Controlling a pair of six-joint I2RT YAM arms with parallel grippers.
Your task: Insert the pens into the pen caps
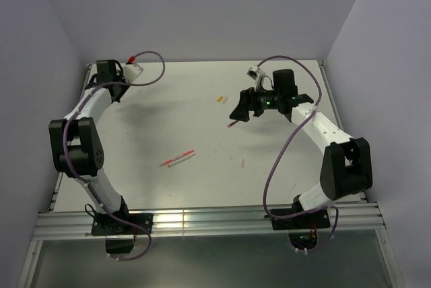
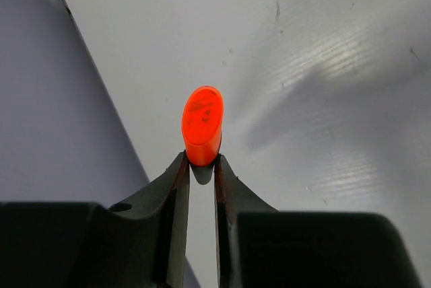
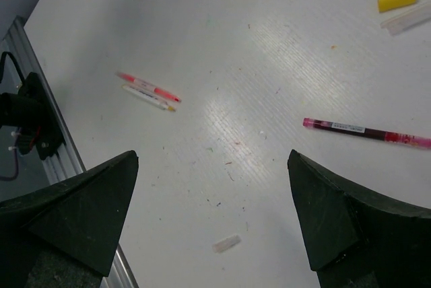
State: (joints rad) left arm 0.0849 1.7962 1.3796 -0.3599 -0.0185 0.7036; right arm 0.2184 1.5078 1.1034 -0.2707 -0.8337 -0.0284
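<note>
I will set the orange and black marker with my left gripper on the bare table (image 1: 153, 89), between it and the yellowish cap.
My left gripper (image 2: 201, 161) is shut on an orange and black marker, which sticks out past its fingertips; it hovers at the table's far left corner (image 1: 113, 91). My right gripper (image 3: 214, 158) is open wide and empty above the table's middle right (image 1: 239, 110). A thin dark-red pen (image 3: 367, 132) lies partly beneath it (image 1: 232, 125). The red and white stick pens (image 3: 148, 90) lie side by side at centre front (image 1: 177, 159). A yellowish cap (image 3: 397, 0) lies at the back (image 1: 220, 99). A white cap (image 3: 227, 243) lies below my right gripper (image 1: 243, 163). Little of the marker's black part shows.
A clear whitish piece (image 3: 407, 19) lies beside the yellowish cap. An aluminium rail (image 1: 202, 221) runs along the table's near edge. Grey walls close in the left, back and right sides. Purple cables loop over both arms.
</note>
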